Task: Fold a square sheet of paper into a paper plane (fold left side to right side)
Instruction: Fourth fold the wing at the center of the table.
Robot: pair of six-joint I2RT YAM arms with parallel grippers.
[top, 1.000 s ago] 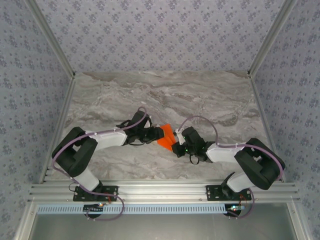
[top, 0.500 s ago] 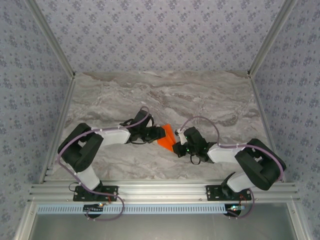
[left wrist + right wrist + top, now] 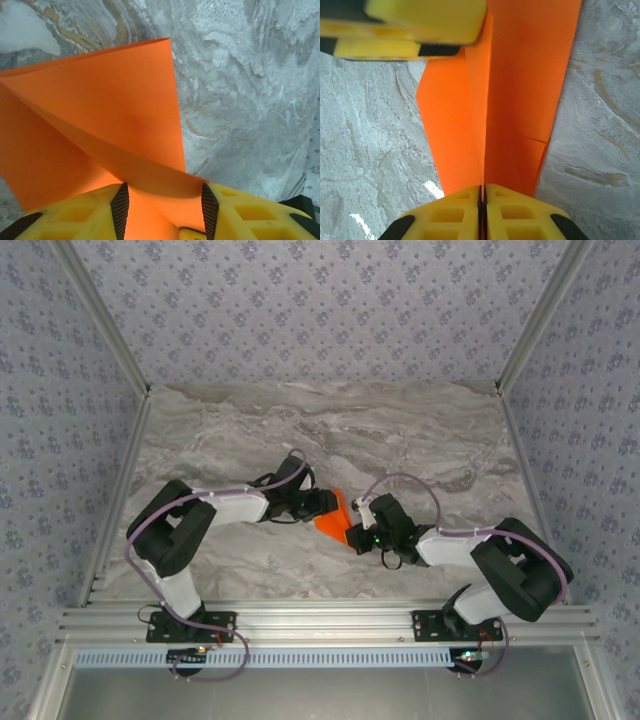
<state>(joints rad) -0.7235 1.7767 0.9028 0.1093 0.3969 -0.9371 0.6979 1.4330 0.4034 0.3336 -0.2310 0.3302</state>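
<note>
The paper's flap is pinched at its near end by my right gripper and its middle stands free, so next I take hold again of the flap's edge nearer my left gripper point(image 3: 487, 107).
The sheet of paper point(image 3: 336, 514) is bright orange and folded, lying on the marble table point(image 3: 420, 440) between the two grippers. In the right wrist view the paper point(image 3: 520, 90) stands as two flaps meeting at a centre crease, and my right gripper point(image 3: 482, 190) is shut on that crease. My left gripper point(image 3: 164, 189) is open, its black pads point(image 3: 120, 207) wide apart, with a curved flap of the paper point(image 3: 115, 100) running across the gap. From above, the left gripper point(image 3: 320, 504) is at the paper's left edge and the right gripper point(image 3: 357, 531) at its near right corner.
A yellow finger of the left gripper point(image 3: 425, 20) crosses the top left of the right wrist view, close to the paper's far end. Aluminium frame rails point(image 3: 320, 620) run along the near edge, and patterned walls enclose the table.
The left arm has swung to the right, bringing its gripper further onto the paper's left side. The right gripper has stayed shut on the paper, hardly moving.
</note>
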